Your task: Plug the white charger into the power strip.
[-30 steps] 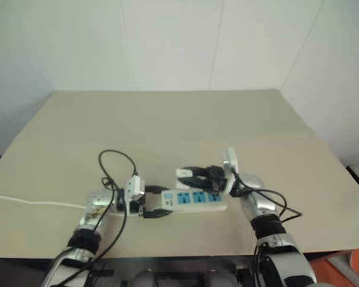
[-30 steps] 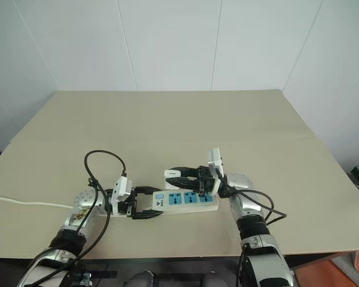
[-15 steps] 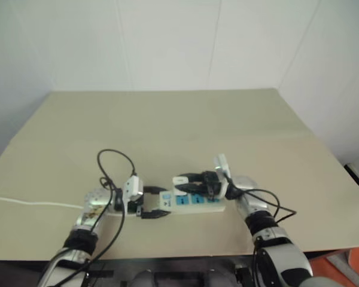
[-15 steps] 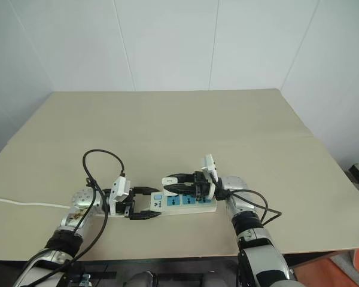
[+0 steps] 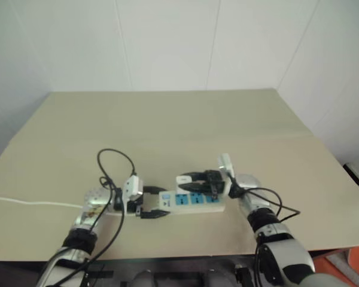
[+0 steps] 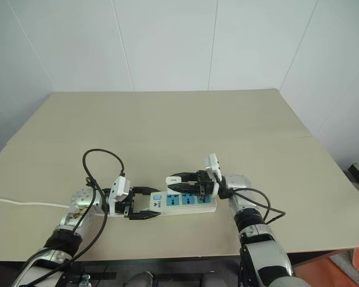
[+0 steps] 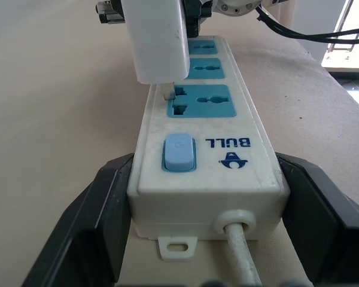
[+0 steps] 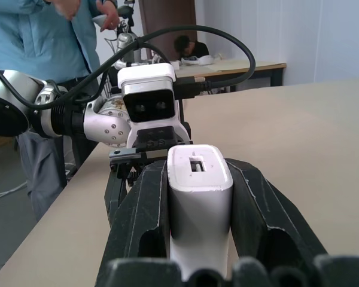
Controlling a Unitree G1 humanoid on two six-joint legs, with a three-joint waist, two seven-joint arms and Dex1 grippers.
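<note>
Next, I release the white charger with my right gripper in the power strip's socket (image 5: pixel 182 197) nearest the blue switch.
The power strip (image 5: pixel 197 201) lies flat on the tan table, its three blue sockets facing up. My left gripper (image 5: pixel 161 201) is shut on its switch end, with a black finger (image 7: pixel 102 209) pressed against each long side. My right gripper (image 5: pixel 188 182) is shut on the white charger (image 8: pixel 198 197) and reaches in from the other end. It holds the charger (image 7: pixel 155 39) just above the strip (image 7: pixel 206 155). A charger prong meets the strip's top at the edge of the socket nearest the blue switch (image 7: pixel 178 152).
The strip's thin white cord (image 5: pixel 30 202) runs off the table's left edge. A black cable (image 5: pixel 116 158) loops above my left wrist. The tan table (image 5: pixel 167 125) stretches back to a white wall. A person (image 8: pixel 66 36) stands beyond the table in the right wrist view.
My right gripper has moved down a little while holding the charger over the strip. The left gripper and the strip have stayed put.
</note>
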